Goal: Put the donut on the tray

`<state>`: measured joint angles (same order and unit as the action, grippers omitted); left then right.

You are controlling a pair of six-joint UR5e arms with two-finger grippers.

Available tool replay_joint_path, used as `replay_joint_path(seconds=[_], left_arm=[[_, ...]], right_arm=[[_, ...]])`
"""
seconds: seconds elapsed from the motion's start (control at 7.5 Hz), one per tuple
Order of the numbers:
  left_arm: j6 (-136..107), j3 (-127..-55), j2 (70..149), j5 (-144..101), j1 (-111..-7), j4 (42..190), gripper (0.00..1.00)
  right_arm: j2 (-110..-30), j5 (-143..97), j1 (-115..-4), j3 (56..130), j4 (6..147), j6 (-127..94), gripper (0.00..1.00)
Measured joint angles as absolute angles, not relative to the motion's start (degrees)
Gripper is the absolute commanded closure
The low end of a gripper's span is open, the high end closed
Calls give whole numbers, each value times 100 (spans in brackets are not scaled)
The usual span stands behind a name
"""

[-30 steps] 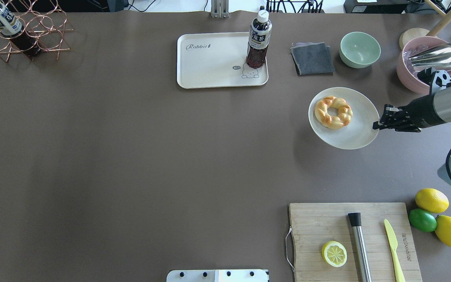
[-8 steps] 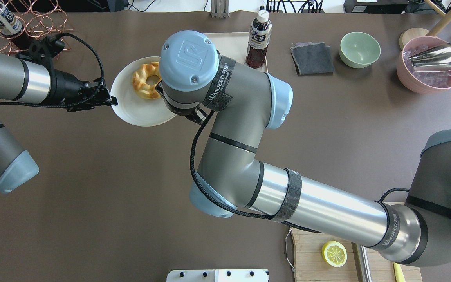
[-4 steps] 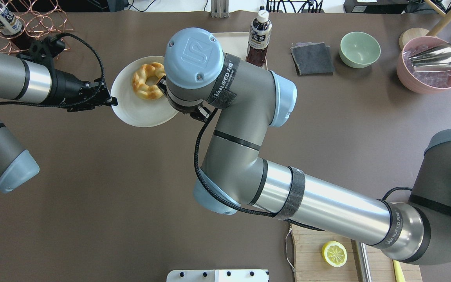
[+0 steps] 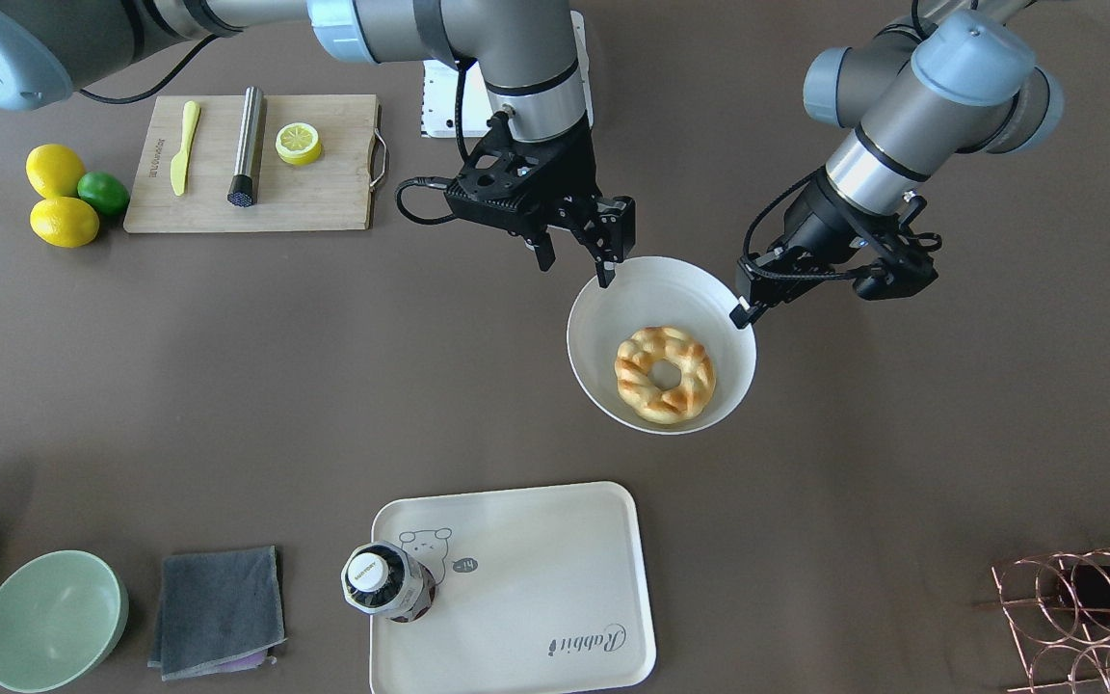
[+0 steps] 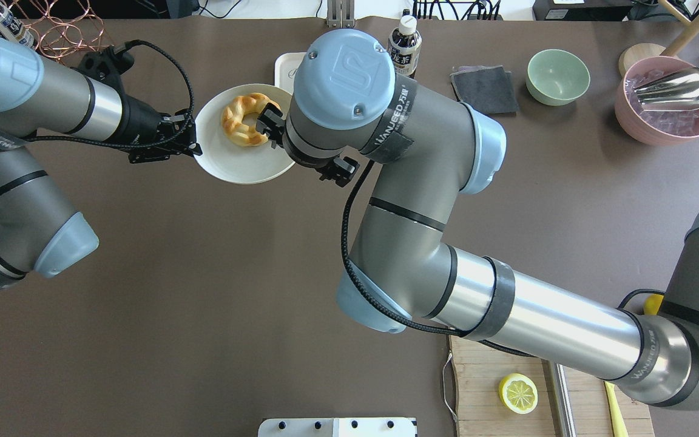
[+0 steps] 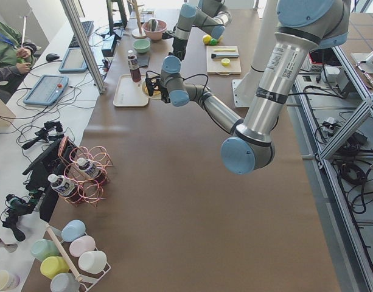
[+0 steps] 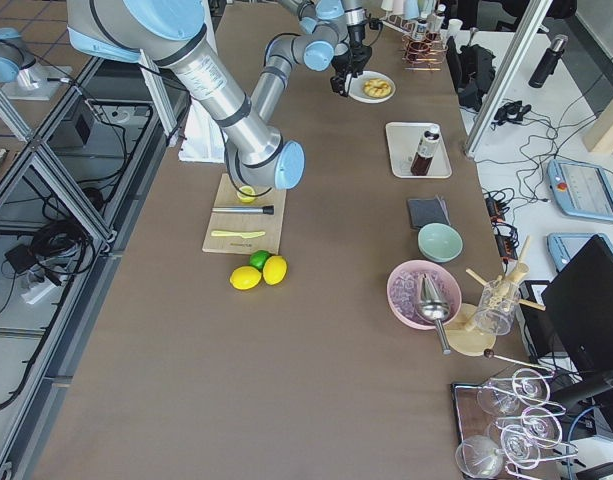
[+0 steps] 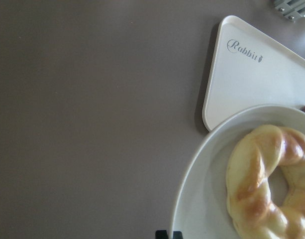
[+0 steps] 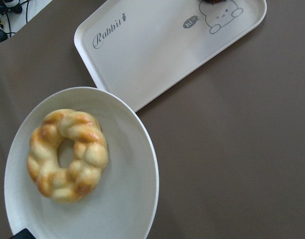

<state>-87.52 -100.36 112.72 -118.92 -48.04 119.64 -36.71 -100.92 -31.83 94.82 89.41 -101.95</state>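
Next, the left gripper releases the white plate, now hanging tilted above the table, on the middle of the cream tray (image 4: 527, 600) (image 8: 268, 85), next to the dark drink bottle.
The donut (image 4: 665, 375) lies on a round white plate (image 4: 613, 318), which hangs tilted above the table. My left gripper (image 4: 740, 308) is shut on the plate's rim, as the overhead view (image 5: 193, 147) also shows. My right gripper (image 4: 576, 273) is open at the opposite rim, one fingertip (image 4: 604, 278) at the edge. The cream tray (image 4: 536, 559) with the bear and "Rabbit" script lies just beyond the plate, a dark drink bottle (image 4: 382, 581) standing on its corner. Both wrist views show the donut (image 9: 67, 154) (image 8: 269, 184) beside the tray (image 9: 162, 45) (image 8: 252, 74).
A wooden cutting board (image 4: 324, 193) carries a lemon slice (image 4: 298, 143), a yellow knife and a metal tool. Lemons and a lime (image 4: 109, 196) lie beside it. A green bowl (image 4: 52, 619), a grey cloth (image 4: 218, 609), a pink bowl (image 5: 668, 100) and a copper rack (image 4: 1085, 607) line the far edge.
Four seconds ago my right gripper held the plate at the table's right. Now my left gripper holds it, and in the last half second plate and both arms shifted right toward the tray.
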Motion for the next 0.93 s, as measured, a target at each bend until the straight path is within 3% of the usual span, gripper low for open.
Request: replay_joint_path(seconds=[0.27, 0.93], left_arm=[[-9135, -9170, 12126, -11752, -4799, 11616, 100], [-10361, -6098, 14264, -10161, -4549, 12073, 100]], right_arm=[[-4181, -10644, -3605, 9906, 8942, -9530, 0], [-5582, -11888, -5081, 9996, 8891, -6699, 0]])
